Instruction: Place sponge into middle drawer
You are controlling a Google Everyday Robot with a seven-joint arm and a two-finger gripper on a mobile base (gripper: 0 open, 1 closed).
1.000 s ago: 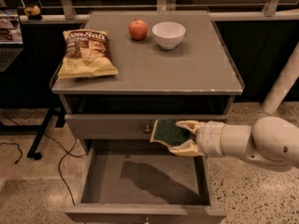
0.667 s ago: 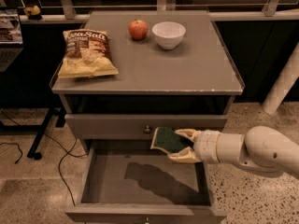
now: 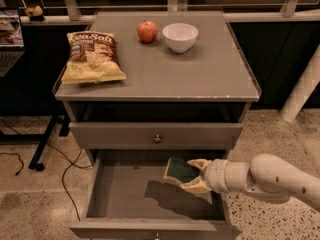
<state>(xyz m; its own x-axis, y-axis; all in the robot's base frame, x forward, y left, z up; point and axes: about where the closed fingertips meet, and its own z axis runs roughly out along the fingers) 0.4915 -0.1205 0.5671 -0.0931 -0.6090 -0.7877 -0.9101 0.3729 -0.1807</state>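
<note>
Next, my gripper lets go of the sponge onto its own shadow on the bottom (image 3: 180, 189) of the open middle drawer.
The sponge (image 3: 179, 170), pale yellow with a dark green face, is held in my gripper (image 3: 196, 175), which is shut on it. The gripper holds it just above the floor of the open middle drawer (image 3: 125, 196), toward the drawer's right back part. My white arm (image 3: 270, 176) reaches in from the right. The sponge's shadow falls on the drawer floor below it. The drawer is pulled far out; its front edge lies at the bottom of the view.
A closed grey drawer front with a round knob (image 3: 157, 139) sits one tier higher. On the cabinet top (image 3: 200, 74) lie a chip bag (image 3: 93, 56), a red apple (image 3: 147, 31) and a white bowl (image 3: 180, 36). Cables (image 3: 65, 164) trail on the floor at left.
My gripper has moved down with the sponge, from in front of the upper drawer front into the open middle drawer.
</note>
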